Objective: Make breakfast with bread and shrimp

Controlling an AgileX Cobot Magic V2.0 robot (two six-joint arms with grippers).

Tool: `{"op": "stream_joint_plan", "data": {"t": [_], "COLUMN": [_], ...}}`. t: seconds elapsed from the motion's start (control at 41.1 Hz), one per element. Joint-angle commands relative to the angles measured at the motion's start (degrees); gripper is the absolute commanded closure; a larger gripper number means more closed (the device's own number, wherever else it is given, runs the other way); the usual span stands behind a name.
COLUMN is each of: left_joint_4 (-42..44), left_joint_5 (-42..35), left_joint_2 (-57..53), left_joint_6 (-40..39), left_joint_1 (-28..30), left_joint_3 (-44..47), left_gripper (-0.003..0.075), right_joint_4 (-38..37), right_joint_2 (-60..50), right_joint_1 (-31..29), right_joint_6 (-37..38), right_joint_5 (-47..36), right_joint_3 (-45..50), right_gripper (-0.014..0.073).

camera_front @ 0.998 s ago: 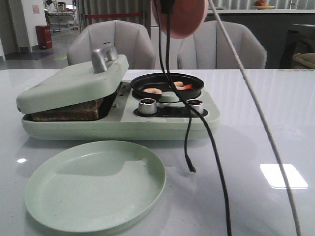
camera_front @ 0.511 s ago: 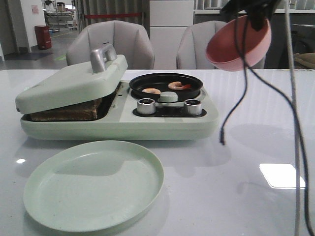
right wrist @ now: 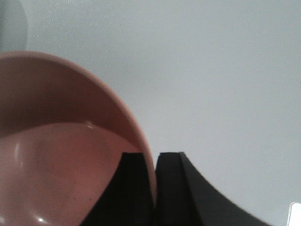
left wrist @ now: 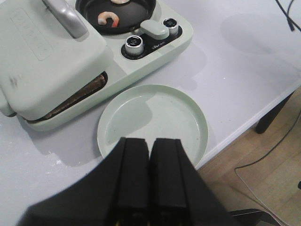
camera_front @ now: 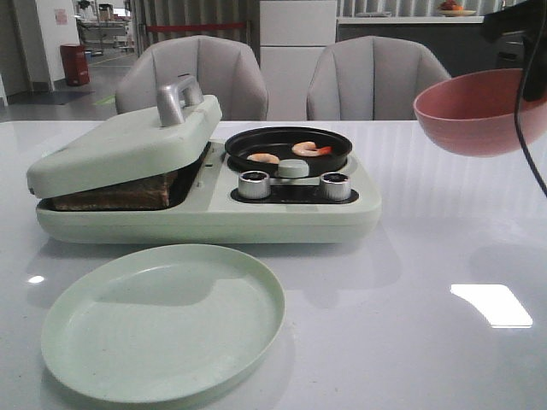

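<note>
My right gripper has the pink bowl. I need to set it down with that gripper on the white table (camera_front: 463, 237) next to the breakfast maker's pan end.
Two shrimp (camera_front: 309, 149) lie in the small black pan (camera_front: 288, 150) of the pale green breakfast maker (camera_front: 205, 213); one also shows in the left wrist view (left wrist: 108, 18). The bread (camera_front: 115, 193) lies under the nearly closed lid (camera_front: 128, 141), only its brown edge showing. My right gripper (right wrist: 154, 155) is shut on the rim of an empty pink bowl (camera_front: 480, 109), held in the air at the right above the table. My left gripper (left wrist: 149, 141) is shut and empty, high above the empty green plate (left wrist: 153, 120).
The green plate (camera_front: 162, 320) lies on the white table in front of the breakfast maker. Two knobs (camera_front: 255, 184) sit on its front panel. Two grey chairs (camera_front: 192, 77) stand behind the table. The table's edge (left wrist: 244, 129) runs near the plate.
My right gripper has carried the pink bowl from above the pan to the right and lower, turning it upright. The hanging cables have left the middle of the view.
</note>
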Motion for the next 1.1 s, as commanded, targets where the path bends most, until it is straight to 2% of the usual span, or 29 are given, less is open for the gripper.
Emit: {"op": "stream_joint_plan", "data": {"t": [0.0,0.292,0.463,0.731,0.804,0.974,1.072], "left_joint_4": [0.33,0.33,0.23,0.02,0.02,0.02,0.02], "left_joint_5": [-4.42,-4.42,-4.42,-4.42,-4.42,-4.42,-4.42], "left_joint_2": [-0.05,-0.05,-0.05,-0.05,-0.05,-0.05,-0.05], "left_joint_6": [-0.50,-0.50,-0.50,-0.50,-0.50,-0.50,-0.50], "left_joint_1": [-0.47,-0.47,-0.47,-0.47,-0.47,-0.47,-0.47], "left_joint_3": [-1.43,-1.43,-1.43,-1.43,-1.43,-1.43,-1.43], "left_gripper": [0.0617,0.0617,0.0617,0.0617,0.0617,0.0617,0.0617], "right_joint_4": [4.02,14.31,14.87,14.82,14.75,14.38,13.48], "right_joint_2": [-4.67,-3.60,-1.48,2.01,2.28,2.47,2.18], "right_joint_1": [-1.87,-3.50,-3.50,-3.50,-3.50,-3.50,-3.50], "right_joint_6": [-2.35,-6.49,-6.49,-6.49,-6.49,-6.49,-6.49], "right_joint_5": [-7.15,-19.41,-22.47,-22.45,-21.85,-21.45,-21.40], "right_joint_3": [4.78,15.41,15.63,15.63,15.63,15.63,15.63], "right_gripper": [0.0570,0.0570,0.0570,0.0562,0.0510,0.0246,0.0170]}}
